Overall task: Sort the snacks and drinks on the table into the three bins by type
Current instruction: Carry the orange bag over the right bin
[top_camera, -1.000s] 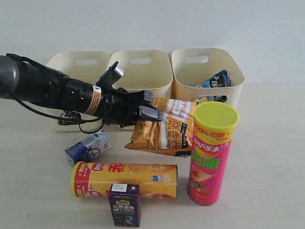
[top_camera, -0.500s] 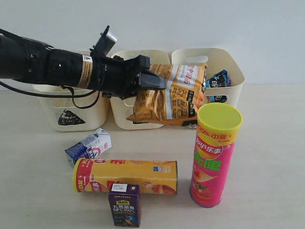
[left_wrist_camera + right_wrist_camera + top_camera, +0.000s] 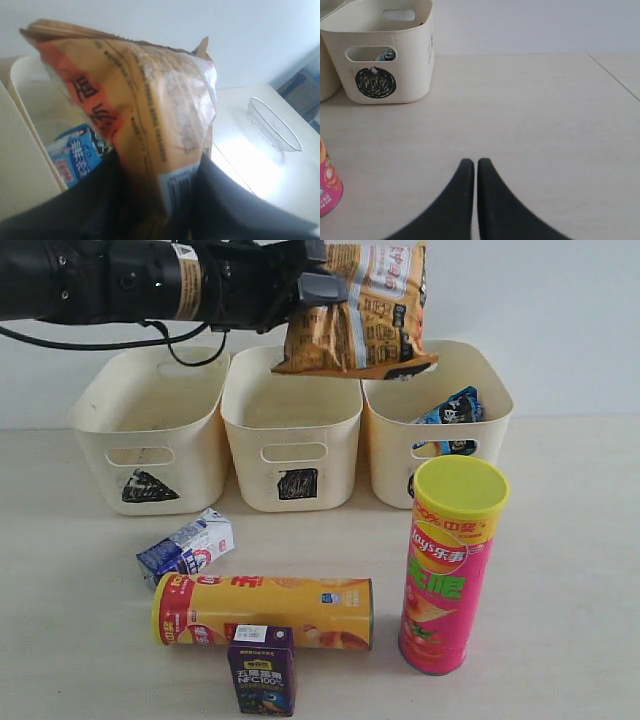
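Note:
The orange bag will be released from my left gripper inside the circle bin [image 3: 400, 391], where it will be next to the blue bag.
My left gripper [image 3: 312, 285] is shut on the orange bag [image 3: 360, 310], held high above the middle square bin [image 3: 292, 430] and the right circle bin [image 3: 440, 415]. The wrist view shows the orange bag [image 3: 150, 110] between my fingers [image 3: 230, 200], with the blue bag [image 3: 72, 155] below it in the circle bin. The blue bag [image 3: 452, 408] shows inside the bin in the exterior view too. On the table [image 3: 560, 570] stand the pink tube [image 3: 447, 565] and purple juice box [image 3: 262, 670]; the yellow tube [image 3: 262, 612] and milk box [image 3: 186, 548] lie down. My right gripper [image 3: 476, 162] is shut and empty over bare table.
The triangle bin [image 3: 150, 430] stands at the left of the row. The right wrist view shows the circle bin [image 3: 382, 55] and the pink tube's edge [image 3: 327, 185]. A wire basket [image 3: 272, 125] sits on the table beyond the bins in the left wrist view.
My left arm has lifted the orange bag from just above the table to well above the bin rims and a little right. The pink tube has shifted slightly right and the yellow tube has rolled a little; the other items have not moved.

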